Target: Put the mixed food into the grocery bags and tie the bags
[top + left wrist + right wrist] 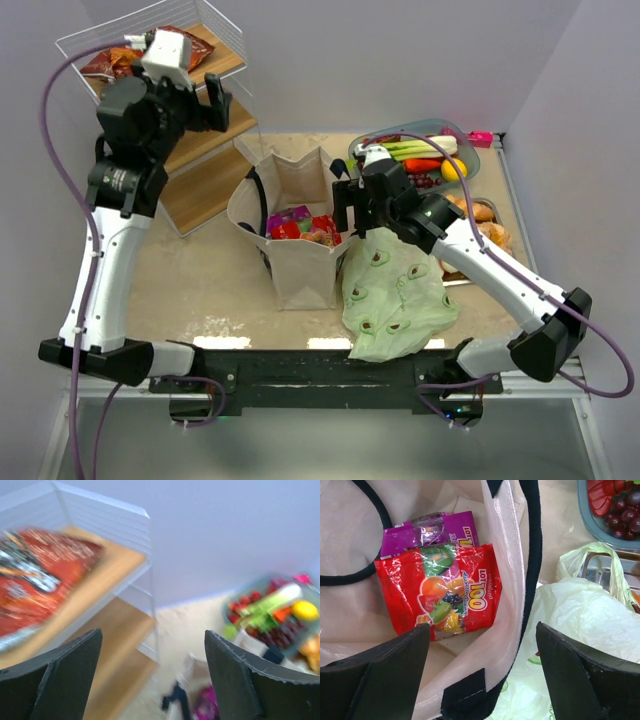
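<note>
The red packet's crumpled near edge (122, 72), toward its end farther from the tote on the top board of the wire shelf, is to be gripped next by my left gripper.
The beige canvas tote (300, 270) stands open mid-table; a red snack packet (440, 592) and a purple one (427, 530) lie inside it. The pale-green avocado-print bag (395, 295) lies to its right. My right gripper (345, 208) hovers open and empty over the tote's right rim (512, 595). My left gripper (218, 100) is open and empty, raised beside the wire shelf, where a red packet (37, 577) lies on the top board. A grey tray (470, 150) holds celery, pepper, lemon and grapes.
A white wire shelf (215, 40) with wooden boards stands at the back left. A metal tray of bread (490, 235) sits at the right, partly behind my right arm. Walls close in on both sides.
</note>
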Action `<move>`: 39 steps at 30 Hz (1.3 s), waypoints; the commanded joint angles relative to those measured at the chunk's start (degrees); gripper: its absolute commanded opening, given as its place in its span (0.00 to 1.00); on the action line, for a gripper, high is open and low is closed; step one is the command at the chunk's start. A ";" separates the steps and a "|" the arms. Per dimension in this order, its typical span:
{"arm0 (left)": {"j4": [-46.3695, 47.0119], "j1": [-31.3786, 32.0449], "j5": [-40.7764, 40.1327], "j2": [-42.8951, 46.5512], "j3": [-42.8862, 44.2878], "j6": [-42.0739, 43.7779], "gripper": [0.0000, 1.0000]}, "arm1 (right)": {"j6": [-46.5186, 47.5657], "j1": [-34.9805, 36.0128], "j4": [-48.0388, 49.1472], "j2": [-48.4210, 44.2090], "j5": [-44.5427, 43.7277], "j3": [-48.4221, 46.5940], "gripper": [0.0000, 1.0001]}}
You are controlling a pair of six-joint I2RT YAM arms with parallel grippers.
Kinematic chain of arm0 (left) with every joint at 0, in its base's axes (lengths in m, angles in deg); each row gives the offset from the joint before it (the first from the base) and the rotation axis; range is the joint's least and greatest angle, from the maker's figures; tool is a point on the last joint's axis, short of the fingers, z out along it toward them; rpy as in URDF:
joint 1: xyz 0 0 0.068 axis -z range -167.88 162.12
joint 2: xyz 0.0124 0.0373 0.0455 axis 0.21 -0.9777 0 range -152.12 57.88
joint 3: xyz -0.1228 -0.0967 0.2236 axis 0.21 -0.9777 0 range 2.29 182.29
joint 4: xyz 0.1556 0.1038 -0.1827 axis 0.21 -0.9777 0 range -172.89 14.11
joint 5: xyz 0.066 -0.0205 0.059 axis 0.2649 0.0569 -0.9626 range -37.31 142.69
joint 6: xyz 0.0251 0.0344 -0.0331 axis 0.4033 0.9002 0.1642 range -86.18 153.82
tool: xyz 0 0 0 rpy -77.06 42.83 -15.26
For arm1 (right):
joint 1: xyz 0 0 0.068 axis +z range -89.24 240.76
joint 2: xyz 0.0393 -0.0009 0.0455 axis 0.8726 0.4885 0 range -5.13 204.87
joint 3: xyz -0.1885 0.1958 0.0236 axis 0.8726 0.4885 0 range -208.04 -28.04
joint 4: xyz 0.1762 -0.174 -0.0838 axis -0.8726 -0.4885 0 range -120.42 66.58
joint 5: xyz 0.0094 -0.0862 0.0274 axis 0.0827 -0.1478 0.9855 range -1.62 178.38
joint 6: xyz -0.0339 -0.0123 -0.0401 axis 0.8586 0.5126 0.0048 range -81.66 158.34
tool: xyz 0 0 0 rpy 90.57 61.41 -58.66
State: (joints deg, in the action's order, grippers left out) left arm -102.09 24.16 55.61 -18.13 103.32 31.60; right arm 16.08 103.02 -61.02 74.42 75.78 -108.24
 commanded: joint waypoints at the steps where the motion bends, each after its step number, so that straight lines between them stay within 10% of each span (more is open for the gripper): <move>1: -5.35 -0.43 -19.40 -8.86 13.37 7.57 0.98 | -0.85 0.10 1.83 -2.99 -0.67 0.57 0.93; 6: -12.12 -3.49 -28.23 -18.46 26.93 6.45 1.00 | -0.85 0.02 0.87 -4.31 -0.93 0.93 0.95; 22: -6.85 -10.01 -32.98 -19.35 18.41 6.97 0.99 | -0.77 0.10 0.34 -4.05 -0.67 0.40 0.95; 39: -2.46 -11.50 -25.44 -14.53 8.57 6.87 0.03 | -0.77 0.10 -0.45 -4.84 -0.85 1.45 0.95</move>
State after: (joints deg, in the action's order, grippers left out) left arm -102.09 13.51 27.05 -35.20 113.75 38.03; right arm 15.64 103.02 -61.76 71.21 75.47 -107.24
